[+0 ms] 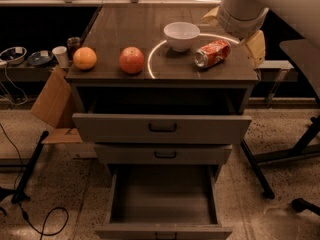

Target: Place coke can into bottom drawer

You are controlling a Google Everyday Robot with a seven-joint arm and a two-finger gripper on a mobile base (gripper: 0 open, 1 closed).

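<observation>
I need to next grip the red body (215, 53) of the coke can, behind its silver top.
The coke can (212, 53) lies on its side on the cabinet top, right of the white bowl, silver top facing front-left. The bottom drawer (163, 228) is pulled far out and its grey inside holds nothing. My gripper (234, 32) hangs from the white arm at the upper right, just above and behind the can and not touching it. Its two pale fingers (256, 48) stand wide apart on either side of the wrist, open and holding nothing.
A white bowl (181, 35), a red apple (131, 60) and an orange (84, 58) sit on the cabinet top (125, 29). The top drawer (162, 128) is pulled partly out, the middle drawer (164, 154) a little. A cardboard box (52, 101), cables and chair legs lie around.
</observation>
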